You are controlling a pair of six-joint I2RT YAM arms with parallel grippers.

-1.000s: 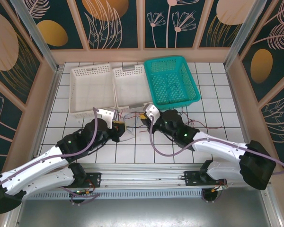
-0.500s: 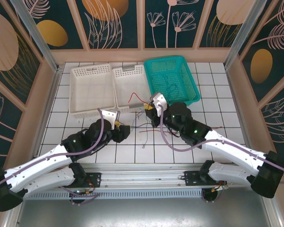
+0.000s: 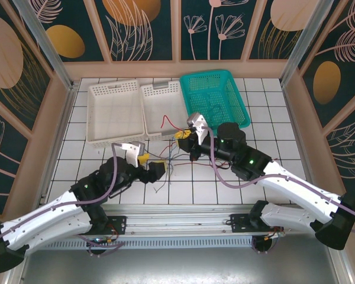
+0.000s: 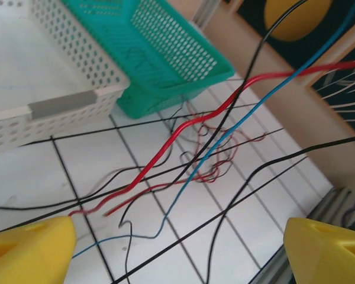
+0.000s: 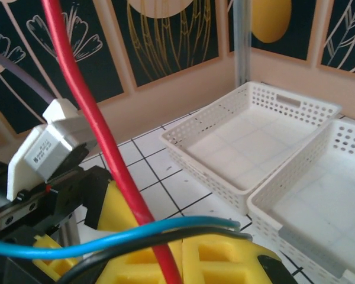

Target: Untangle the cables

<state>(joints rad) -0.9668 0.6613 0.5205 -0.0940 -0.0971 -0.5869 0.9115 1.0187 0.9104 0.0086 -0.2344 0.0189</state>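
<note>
My left gripper should pinch the red cable's lower part [image 4: 129, 188] and pull it away, because the blue and black cables bend across the red cable at my right gripper.
The cables [image 3: 168, 155] are thin red, black and blue wires hanging in a loose tangle over the tiles between the two arms. My right gripper [image 3: 184, 136] is shut on them. In the right wrist view the red cable [image 5: 100, 148] runs down into the seam between the yellow pads [image 5: 225, 260], with the blue and black cables bent across the pads' top. My left gripper [image 3: 151, 164] stands open just left of the tangle. In the left wrist view its yellow fingertips [image 4: 29, 248] sit far apart, and the cables [image 4: 183, 154] cross the gap untouched.
Two white baskets [image 3: 113, 87] [image 3: 160, 89] and a teal basket [image 3: 207, 76] line the back of the tiled table. The red cable's free end [image 3: 163, 122] sticks up over the second white basket's near rim. Lilac arm cables loop beside both wrists.
My left gripper has opened wide and let go of the cables. The right gripper has carried the cables up and to the right.
</note>
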